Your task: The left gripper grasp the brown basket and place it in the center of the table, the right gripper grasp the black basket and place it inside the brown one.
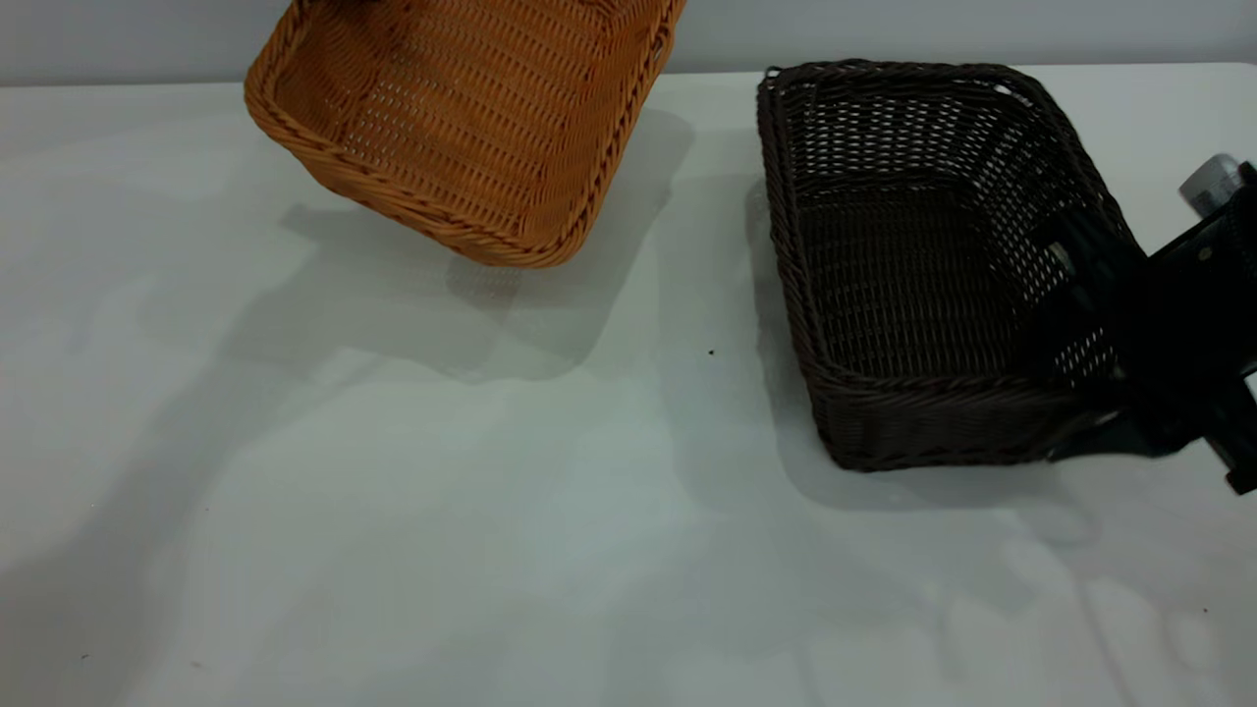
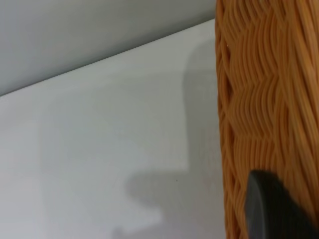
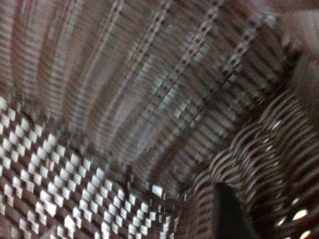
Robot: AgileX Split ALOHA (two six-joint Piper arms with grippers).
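I will set the brown basket down with my left gripper on the table [image 1: 616,334], in the center. The brown basket still hangs tilted in the air.
The brown basket [image 1: 471,118] hangs tilted in the air above the far left of the table [image 1: 393,511]. My left gripper is above the exterior view's top edge. In the left wrist view one dark finger [image 2: 274,211] presses on the basket's orange outer wall [image 2: 269,99], so it is shut on it. The black basket [image 1: 913,285] sits on the table at the right. My right gripper [image 1: 1100,353] straddles its right wall, with one finger [image 3: 229,214] against the inner weave [image 3: 149,99], closing on the wall.
The pale wall [image 1: 884,29] runs behind the table's far edge. The brown basket's shadow [image 1: 422,314] falls on the tabletop between the two baskets. The front half of the table shows only bare surface.
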